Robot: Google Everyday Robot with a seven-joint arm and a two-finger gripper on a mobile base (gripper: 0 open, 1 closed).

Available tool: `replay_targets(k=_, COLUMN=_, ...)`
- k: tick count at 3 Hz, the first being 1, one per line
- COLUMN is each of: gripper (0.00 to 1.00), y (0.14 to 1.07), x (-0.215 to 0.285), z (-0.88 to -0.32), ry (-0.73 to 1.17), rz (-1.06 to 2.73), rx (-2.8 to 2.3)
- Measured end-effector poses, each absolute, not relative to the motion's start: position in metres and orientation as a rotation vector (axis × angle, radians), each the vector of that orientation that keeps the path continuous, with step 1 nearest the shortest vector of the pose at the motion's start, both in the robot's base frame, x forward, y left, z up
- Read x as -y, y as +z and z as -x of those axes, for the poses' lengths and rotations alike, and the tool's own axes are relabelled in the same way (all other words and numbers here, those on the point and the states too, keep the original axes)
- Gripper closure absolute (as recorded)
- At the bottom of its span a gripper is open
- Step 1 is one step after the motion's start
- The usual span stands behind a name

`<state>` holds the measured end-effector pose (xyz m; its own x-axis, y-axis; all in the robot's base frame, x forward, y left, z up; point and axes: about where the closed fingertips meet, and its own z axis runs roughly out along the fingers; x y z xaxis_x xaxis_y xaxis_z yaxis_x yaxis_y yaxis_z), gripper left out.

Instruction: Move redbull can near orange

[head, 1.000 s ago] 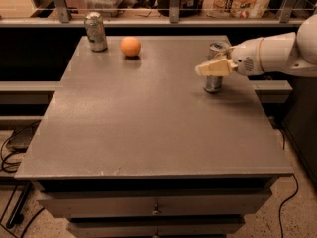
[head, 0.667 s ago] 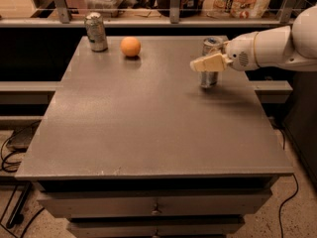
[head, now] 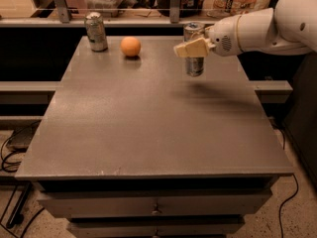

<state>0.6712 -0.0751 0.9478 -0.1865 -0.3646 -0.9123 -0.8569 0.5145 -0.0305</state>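
Observation:
The robot's gripper needs to release the redbull can, now hanging above the grey table, close beside the orange (head: 150,57), on the orange's side away from the silver-green can.
The redbull can (head: 194,63), slim and silver-blue with a silver top, hangs upright in my gripper (head: 192,47) a little above the grey table (head: 148,118), at the back right of centre. The gripper's cream fingers (head: 189,48) are shut around the can's upper part. The orange (head: 131,47) sits on the table at the back, to the left of the can and apart from it.
A shorter, wider silver-green can (head: 95,31) stands at the back left corner, left of the orange. A railing and shelves with packages run behind the table. My white arm (head: 262,29) reaches in from the right. Drawers sit below the tabletop.
The gripper has lifted the redbull can off the table and carried it left and toward the back, closer to the orange.

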Motion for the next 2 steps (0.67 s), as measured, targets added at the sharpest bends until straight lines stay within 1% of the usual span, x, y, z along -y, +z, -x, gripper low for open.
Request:
replay_targets(k=1, gripper=1.00, y=0.951, x=0.036, z=-0.696, ry=0.655, rz=1.016, rx=-1.702)
replay_targets(k=2, gripper=1.00, y=0.948, x=-0.006, z=-0.733, ry=0.693, rz=0.991, rx=-1.650)
